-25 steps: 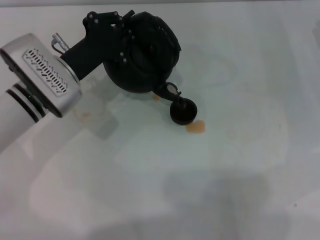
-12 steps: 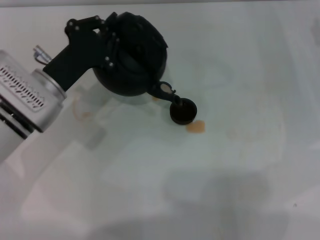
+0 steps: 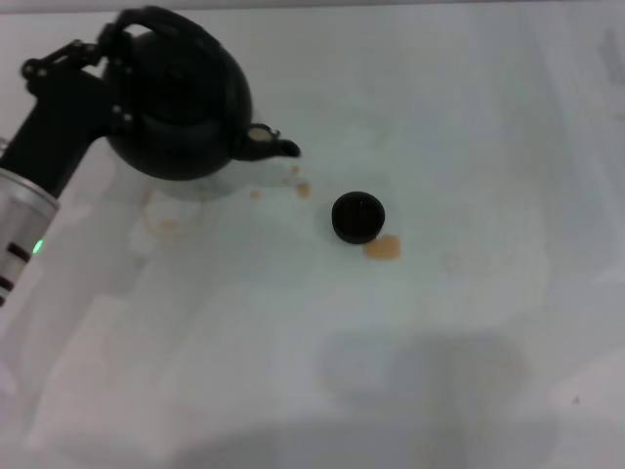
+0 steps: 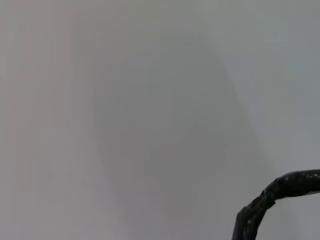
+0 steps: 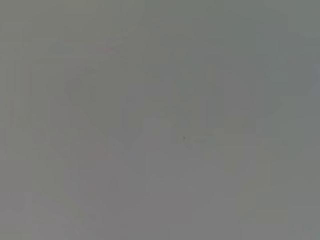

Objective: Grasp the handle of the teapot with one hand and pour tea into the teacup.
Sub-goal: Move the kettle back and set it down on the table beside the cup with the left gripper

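Next, my left gripper sets the black teapot down and lets go of it on the white table at the far edge of the faint stain (image 3: 186, 186).
The large round black teapot (image 3: 181, 112) is at the far left of the head view, upright, its spout (image 3: 273, 145) pointing right toward the teacup. My left gripper (image 3: 112, 63) is shut on the arched dark handle (image 3: 161, 18) at the pot's top left. A piece of the handle shows in the left wrist view (image 4: 272, 197). The small dark teacup (image 3: 357, 216) stands on the white table, right of and nearer than the spout, apart from it. My right gripper is out of view.
Orange-brown spilled patches lie on the white table (image 3: 439, 322): one just beside the cup (image 3: 382, 248), smaller drops near the spout (image 3: 303, 189), and a faint stain by the pot (image 3: 166, 225).
My left gripper has pulled the teapot left and back, away from the cup, and tipped it from tilted over the cup to upright. The cup has not moved.
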You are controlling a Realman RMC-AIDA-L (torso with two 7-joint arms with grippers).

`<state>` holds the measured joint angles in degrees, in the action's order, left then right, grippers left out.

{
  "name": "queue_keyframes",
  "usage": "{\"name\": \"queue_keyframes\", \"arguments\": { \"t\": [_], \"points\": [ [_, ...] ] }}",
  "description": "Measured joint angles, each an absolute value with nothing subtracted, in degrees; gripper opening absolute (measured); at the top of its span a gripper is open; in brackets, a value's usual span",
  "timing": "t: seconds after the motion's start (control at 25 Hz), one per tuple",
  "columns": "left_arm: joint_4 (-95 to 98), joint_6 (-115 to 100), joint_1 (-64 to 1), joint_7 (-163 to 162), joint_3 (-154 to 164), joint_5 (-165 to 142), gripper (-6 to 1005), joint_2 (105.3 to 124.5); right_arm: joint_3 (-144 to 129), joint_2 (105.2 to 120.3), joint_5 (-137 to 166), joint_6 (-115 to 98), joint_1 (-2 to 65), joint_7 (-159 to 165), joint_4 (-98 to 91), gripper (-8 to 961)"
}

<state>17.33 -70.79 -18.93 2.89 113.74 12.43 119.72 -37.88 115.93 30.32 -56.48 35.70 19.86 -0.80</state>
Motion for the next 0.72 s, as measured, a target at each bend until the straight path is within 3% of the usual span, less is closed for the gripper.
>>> {"name": "queue_keyframes", "arguments": {
  "t": [0.72],
  "points": [
    [15.09,-66.92,-16.66,-13.54,122.75,29.55,103,120.15,-37.88,116.1,30.32,-55.54,36.55,21.26,-0.63,829]
  ]
}}
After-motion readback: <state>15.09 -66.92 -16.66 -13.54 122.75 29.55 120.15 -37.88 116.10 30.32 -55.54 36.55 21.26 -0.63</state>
